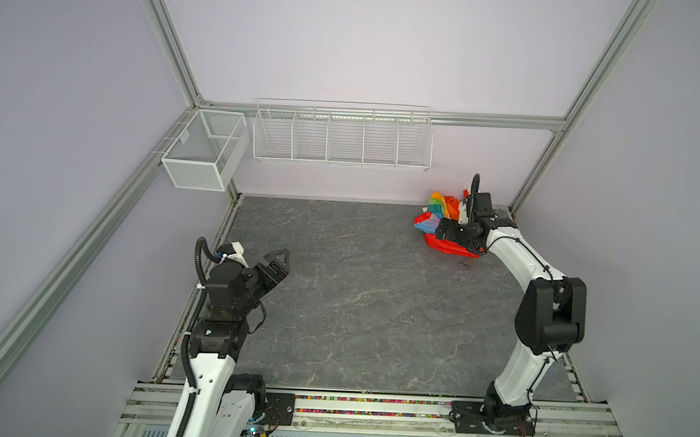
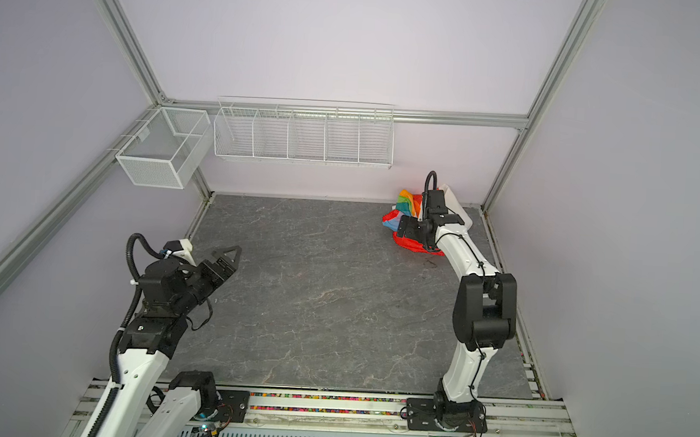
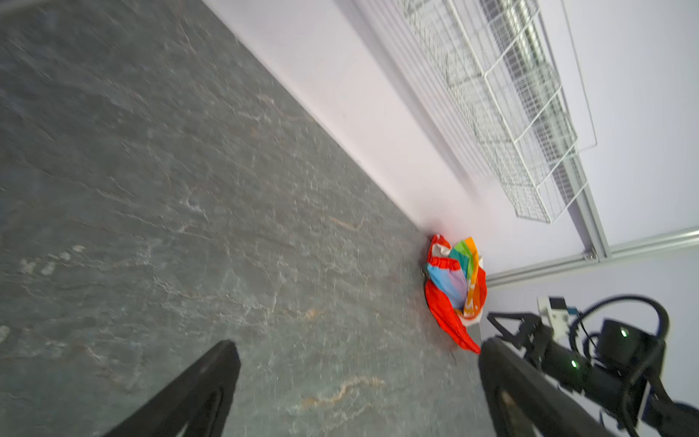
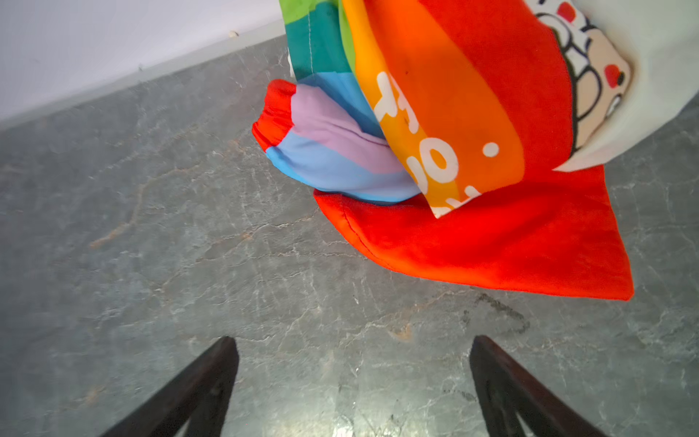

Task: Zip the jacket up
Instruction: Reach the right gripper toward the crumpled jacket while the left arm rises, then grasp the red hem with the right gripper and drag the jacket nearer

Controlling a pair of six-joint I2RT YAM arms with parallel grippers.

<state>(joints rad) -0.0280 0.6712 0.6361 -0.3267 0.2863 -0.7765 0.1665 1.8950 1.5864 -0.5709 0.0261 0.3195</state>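
The robot's right gripper needs to grip the red near edge of the jacket (image 1: 432, 241) (image 4: 370, 251), next to the jacket's blue and purple striped end.
The jacket (image 1: 438, 203) (image 2: 408, 201) lies crumpled in a heap at the table's far right corner, against the back wall. Its rainbow stripes, red cloth and white lettering fill the right wrist view (image 4: 472, 151), and it is also small in the left wrist view (image 3: 455, 280). My right gripper (image 1: 439, 230) (image 2: 402, 227) (image 4: 351, 340) hovers at the heap's near side, open, with only bare table between its fingers. My left gripper (image 1: 281, 259) (image 2: 231, 252) (image 3: 357, 348) is open above the table's left side, far from the jacket and holding nothing.
The grey marbled table (image 1: 355, 303) stretches between the arms. A white mesh basket (image 1: 202, 152) hangs on the left wall and a long wire rack (image 1: 341, 135) on the back wall. A dark scuff (image 1: 464, 266) marks the table by the jacket. Aluminium frame posts stand at the corners.
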